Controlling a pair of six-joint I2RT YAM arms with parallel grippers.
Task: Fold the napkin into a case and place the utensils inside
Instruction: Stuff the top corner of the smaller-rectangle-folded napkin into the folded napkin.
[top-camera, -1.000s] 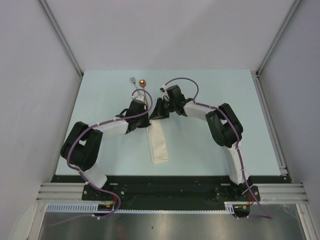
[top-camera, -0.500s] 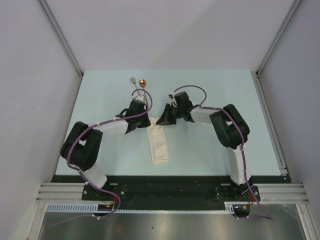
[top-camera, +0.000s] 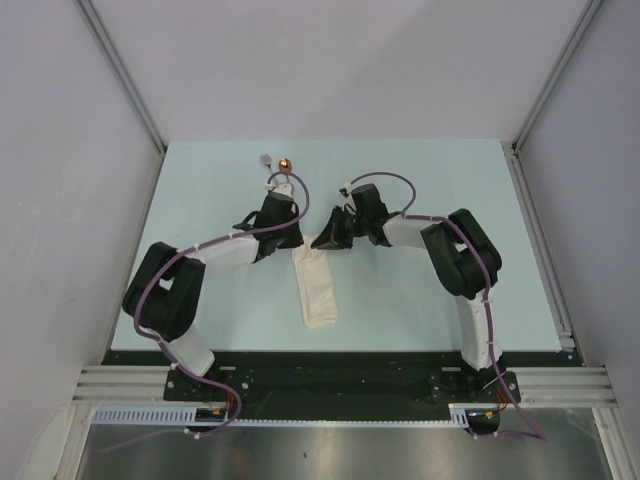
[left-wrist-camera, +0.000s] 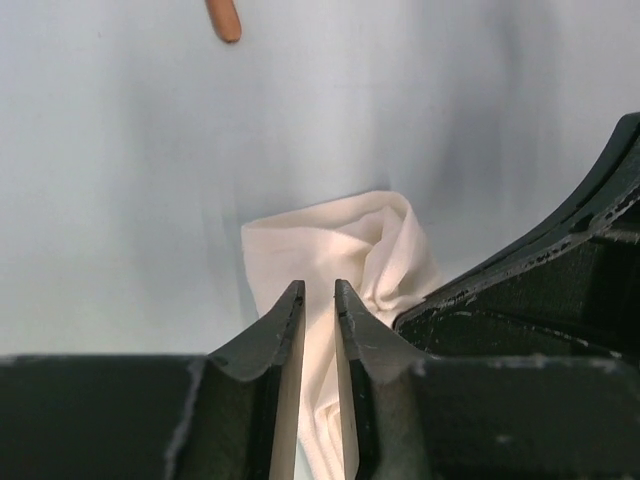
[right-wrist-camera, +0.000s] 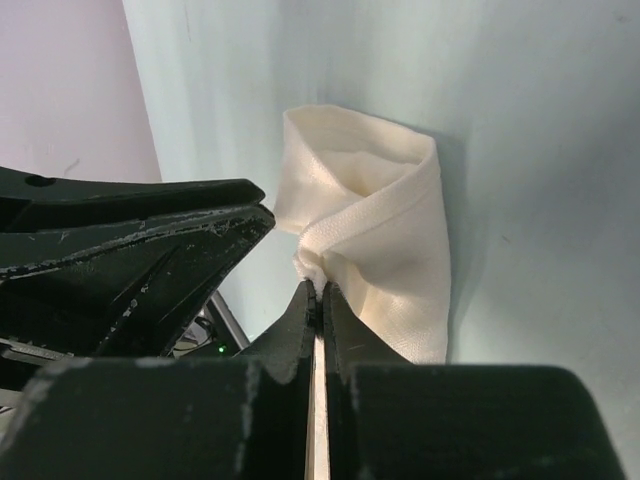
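The fingers of my left gripper are over the flatter cloth of the napkin, beside the raised fold, so they should move over and pinch cloth next to my right gripper's finger tips (left-wrist-camera: 378, 290).
The napkin lies as a narrow off-white case (top-camera: 318, 290), running from the table's middle toward the near edge. Its far end is rumpled and lifted. My right gripper (top-camera: 322, 242) is shut on a fold at that far end (right-wrist-camera: 380, 230), pinched at the fingertips (right-wrist-camera: 318, 290). My left gripper (top-camera: 290, 240) hovers just left of it, jaws a narrow gap apart with cloth (left-wrist-camera: 340, 240) showing through and beneath; nothing looks pinched. The silver fork (top-camera: 265, 161) and copper spoon (top-camera: 285, 164) lie at the far side, beyond the left wrist. The spoon's orange tip (left-wrist-camera: 224, 20) shows in the left wrist view.
The pale blue table (top-camera: 450, 190) is walled by grey panels at left, right and back. The two grippers are very close together; the left one's black finger (right-wrist-camera: 130, 250) fills the left of the right wrist view.
The right gripper shifted slightly right and toward the near edge, and stayed there. The left gripper edged slightly toward the utensils.
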